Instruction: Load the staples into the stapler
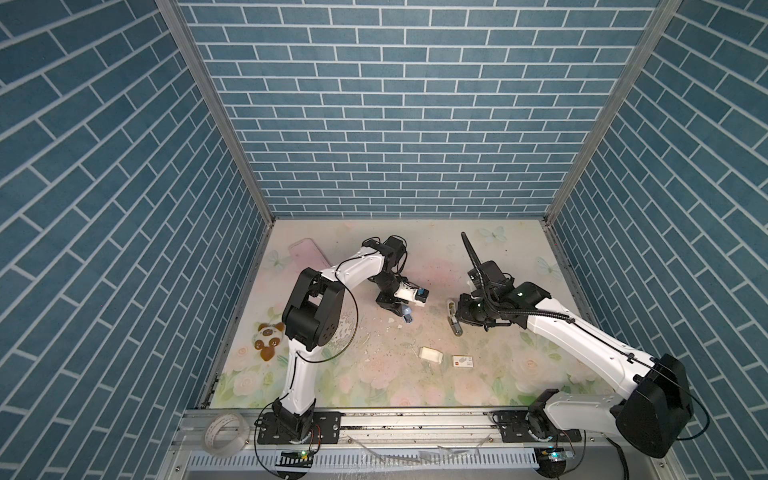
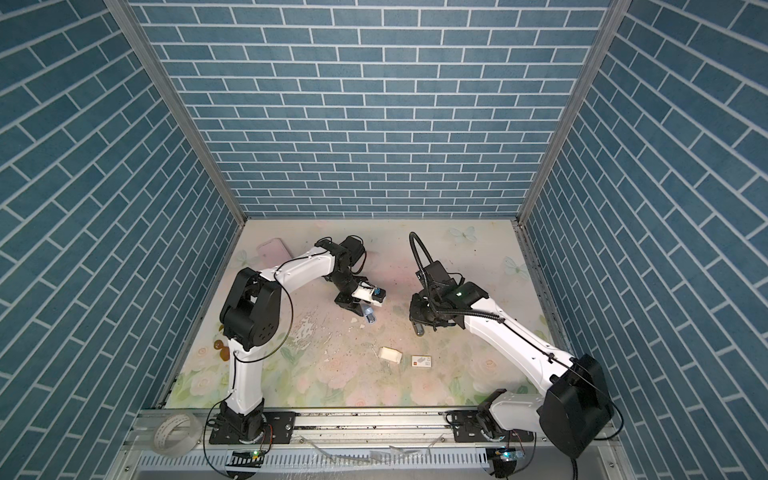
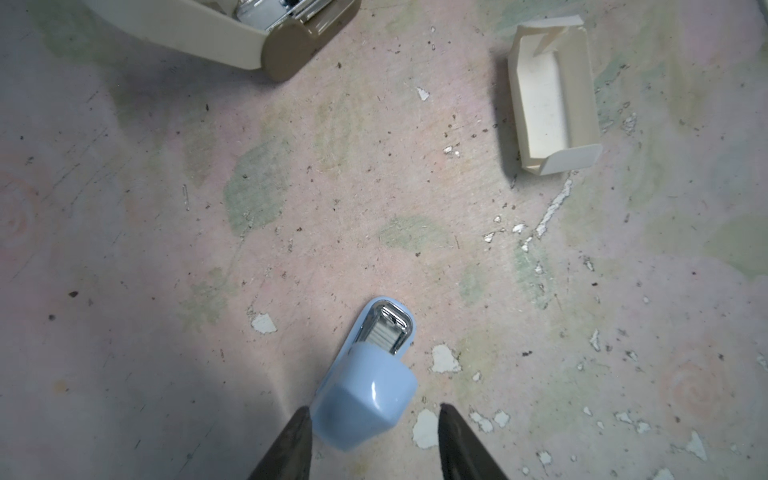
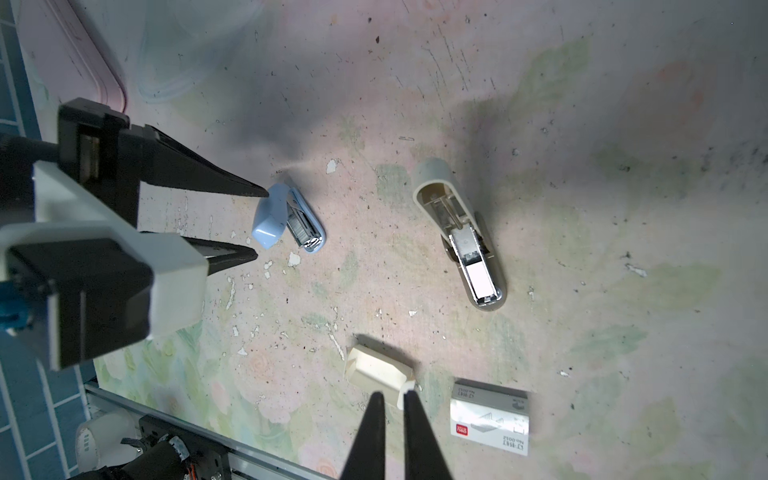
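The blue stapler's raised top lies slanted across my left gripper's fingers, so my left gripper needs to grip the top squarely by its sides [image 3: 400, 400] and press it down.
A small blue stapler [image 3: 365, 399] lies on the floral mat with its top swung up. A ridged grey strip of staples [image 4: 302, 227] sits in its metal channel. My left gripper [image 3: 374, 409] is open and straddles the blue stapler's rear end; one finger is at its edge and the other stands apart. A beige stapler [image 4: 461, 237] lies open with its top swung up, its shiny channel facing up. My right gripper [image 4: 392, 395] is shut with nothing between its fingers, raised above the mat near the beige stapler [image 1: 454, 320]. The white cardboard tray [image 4: 374, 368] lies empty.
A white sleeve with a red mark [image 4: 490, 419] lies beside the tray [image 1: 430, 355]. A pink flat case [image 1: 309, 253] is at the back left and a brown-and-white toy [image 1: 268, 336] by the left wall. A tape roll [image 1: 222, 432] rests on the front rail. Brick walls enclose three sides.
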